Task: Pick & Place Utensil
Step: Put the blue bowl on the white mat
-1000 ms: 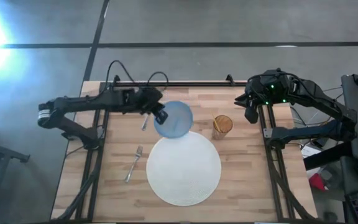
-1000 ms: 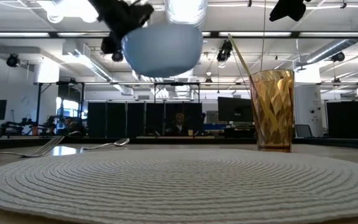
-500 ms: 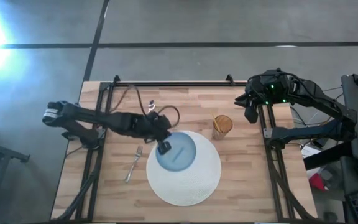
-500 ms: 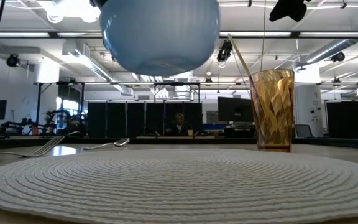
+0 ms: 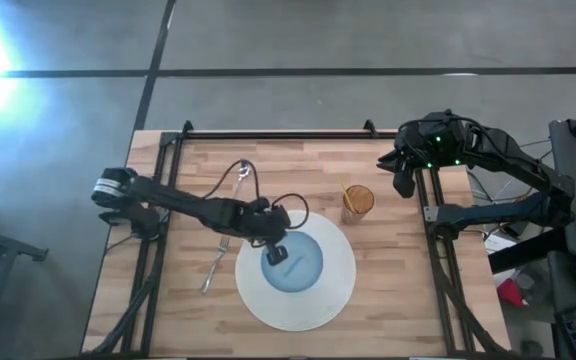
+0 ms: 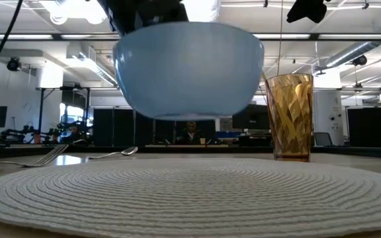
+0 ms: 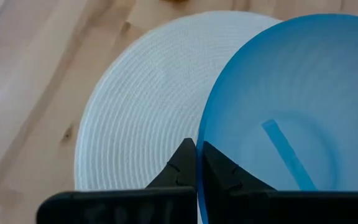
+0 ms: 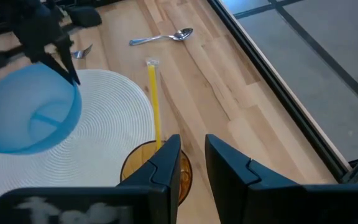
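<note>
My left gripper has the pale blue bowl to place. I will let go of it with that gripper on the middle of the round white woven placemat (image 5: 294, 268) (image 7: 232, 167).
A pale blue bowl (image 5: 300, 266) (image 6: 189, 73) hangs in the air over the round white woven placemat (image 5: 320, 302) (image 6: 190, 192). My left gripper (image 5: 273, 252) (image 7: 197, 171) is shut on the bowl's left edge. A fork (image 5: 215, 265) (image 6: 45, 157) lies flat on the wood left of the mat. A spoon (image 8: 163, 37) (image 6: 114, 154) lies farther back. An amber glass (image 5: 358, 203) (image 6: 290, 116) with a yellow straw (image 8: 153, 99) stands at the mat's far right. My right gripper (image 5: 403, 182) (image 8: 192, 168) waits nearly shut above the table's far right, just beyond the glass. My left gripper pinches the bowl's rim (image 7: 199, 140) on its left side, one finger inside the bowl and one outside. The fingers come from the table's left, slanting down. The bowl is lifted clear of the mat, mouth up and nearly level.
The placemat covers the table's near middle. Bare wood lies left of the fork and along the near right. Black frame rails (image 5: 158, 260) run along the table's left, right and far sides. The left arm's cable (image 5: 288, 205) loops above the mat's far edge.
My left gripper has carried the bowl from beyond the mat's far left edge toward the near edge and right, to above the mat's middle. The bowl has come lower and has turned from tilted to nearly level. My right arm has kept still.
</note>
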Action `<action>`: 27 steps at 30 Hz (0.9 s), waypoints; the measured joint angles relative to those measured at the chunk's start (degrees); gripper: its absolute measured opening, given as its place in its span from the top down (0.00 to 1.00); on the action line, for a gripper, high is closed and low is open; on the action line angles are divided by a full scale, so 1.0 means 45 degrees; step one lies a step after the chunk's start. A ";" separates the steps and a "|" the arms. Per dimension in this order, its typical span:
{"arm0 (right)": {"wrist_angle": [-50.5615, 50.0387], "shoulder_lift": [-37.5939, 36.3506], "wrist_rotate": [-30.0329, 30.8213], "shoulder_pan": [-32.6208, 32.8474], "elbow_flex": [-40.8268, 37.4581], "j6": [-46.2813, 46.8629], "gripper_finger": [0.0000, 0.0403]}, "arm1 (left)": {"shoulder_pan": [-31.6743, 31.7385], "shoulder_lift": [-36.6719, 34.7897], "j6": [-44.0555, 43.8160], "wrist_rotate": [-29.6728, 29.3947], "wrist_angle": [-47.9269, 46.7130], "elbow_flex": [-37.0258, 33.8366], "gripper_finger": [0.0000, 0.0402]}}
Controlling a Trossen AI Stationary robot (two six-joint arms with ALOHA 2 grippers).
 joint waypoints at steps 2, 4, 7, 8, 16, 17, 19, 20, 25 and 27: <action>0.0004 0.0000 0.0000 -0.0002 0.0000 0.0010 0.83 | 0.0005 0.0287 -0.0003 0.0012 0.0167 0.0000 1.00; 0.0004 0.0000 0.0000 0.0000 0.0000 0.0003 0.83 | 0.0004 0.0570 0.0000 0.0085 0.0348 0.0000 1.00; 0.0008 0.0000 0.0000 -0.0005 0.0000 0.0000 0.83 | -0.0005 0.0918 0.0000 0.0270 0.0553 0.0000 1.00; 0.0011 0.0000 0.0000 0.0000 0.0000 0.0000 0.83 | -0.0005 0.1033 0.0000 0.0305 0.0640 0.0000 1.00; 0.0008 0.0000 0.0000 -0.0005 0.0000 0.0000 0.83 | 0.0000 0.1678 0.0000 0.0364 0.0710 0.0005 1.00; 0.0008 0.0000 0.0000 -0.0004 0.0000 -0.0004 0.83 | 0.0000 0.1723 0.0014 0.0369 0.0700 0.0005 1.00; 0.0008 0.0000 0.0000 -0.0004 0.0000 -0.0001 0.83 | 0.0000 0.1816 0.0019 0.0365 0.0718 0.0005 1.00; 0.0008 0.0000 0.0000 -0.0001 0.0001 -0.0001 0.83 | 0.0000 0.1846 0.0043 0.0346 0.0740 0.0005 1.00; 0.0008 0.0000 0.0000 -0.0002 0.0005 0.0000 0.83 | 0.0002 0.1980 0.0087 0.0296 0.0760 0.0005 1.00; 0.0008 0.0000 0.0000 -0.0004 0.0001 0.0000 0.83 | 0.0005 0.2008 0.0088 0.0302 0.0758 0.0005 1.00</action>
